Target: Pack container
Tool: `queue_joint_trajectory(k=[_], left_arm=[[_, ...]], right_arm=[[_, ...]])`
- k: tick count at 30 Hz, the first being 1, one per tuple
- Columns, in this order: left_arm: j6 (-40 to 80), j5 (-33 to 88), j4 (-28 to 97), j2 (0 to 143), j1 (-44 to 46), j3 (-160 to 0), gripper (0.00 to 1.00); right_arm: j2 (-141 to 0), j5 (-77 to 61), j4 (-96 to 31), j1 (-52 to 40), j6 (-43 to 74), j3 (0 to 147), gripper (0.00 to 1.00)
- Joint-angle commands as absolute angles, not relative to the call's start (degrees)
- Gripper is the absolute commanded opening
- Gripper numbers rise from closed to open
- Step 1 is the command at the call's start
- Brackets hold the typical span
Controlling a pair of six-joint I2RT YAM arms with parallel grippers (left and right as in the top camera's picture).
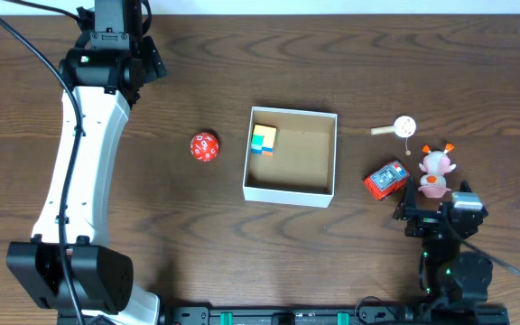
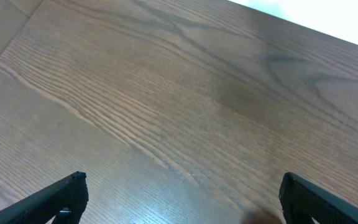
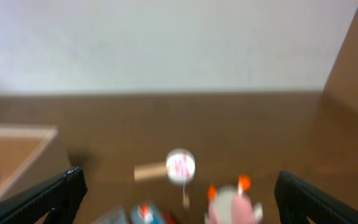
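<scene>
My right gripper is to go next to the red toy beside the pink figure and close across the toy's grey roof [image 1: 387, 177] [image 3: 143, 214].
The container [image 1: 289, 193], a square shallow box with white walls and a tan inside, sits mid-table and holds a multicoloured block [image 1: 263, 139]. Its corner shows in the right wrist view [image 3: 17, 155]. A red ball-shaped die [image 1: 204, 146] lies to its left. To its right are a red toy [image 1: 385, 180], a pink figure [image 1: 435, 172] and a white round piece on a stick [image 1: 404, 125]. My right gripper [image 1: 433, 209] is open and empty just in front of the pink figure [image 3: 232, 202]. My left gripper [image 1: 152, 63] is open and empty over bare wood at the far left.
The left wrist view shows only the wooden tabletop [image 2: 179, 93] between the open fingers [image 2: 184, 182]. The right wrist view is blurred, with open fingers [image 3: 179, 183], the white round piece [image 3: 180, 166] and the red toy [image 3: 148, 213].
</scene>
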State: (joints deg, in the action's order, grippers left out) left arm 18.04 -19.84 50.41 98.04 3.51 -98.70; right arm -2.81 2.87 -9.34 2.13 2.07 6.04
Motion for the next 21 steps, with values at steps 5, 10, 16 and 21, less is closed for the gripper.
queue_joint_trajectory(k=[5, 10, 16, 21], left_arm=[[18.52, -20.16, 50.52, 98.72, 3.44, -98.32, 0.98], [18.52, -20.16, 50.54, 98.72, 3.44, -98.32, 0.98], [18.52, -20.16, 50.54, 98.72, 3.44, -98.32, 0.98], [18.52, -20.16, 50.52, 98.72, 3.44, -98.32, 0.98]], right_arm=[[-23.70, 0.64, -11.62, 2.61, -3.25, 22.96, 0.99], [-44.18, -7.88, -17.98, 2.61, -7.20, 37.74, 0.99], [-64.31, -12.99, -37.08, 2.61, -14.94, 57.56, 0.99], [-74.22, -14.98, -45.84, 2.61, -14.61, 67.94, 0.99]])
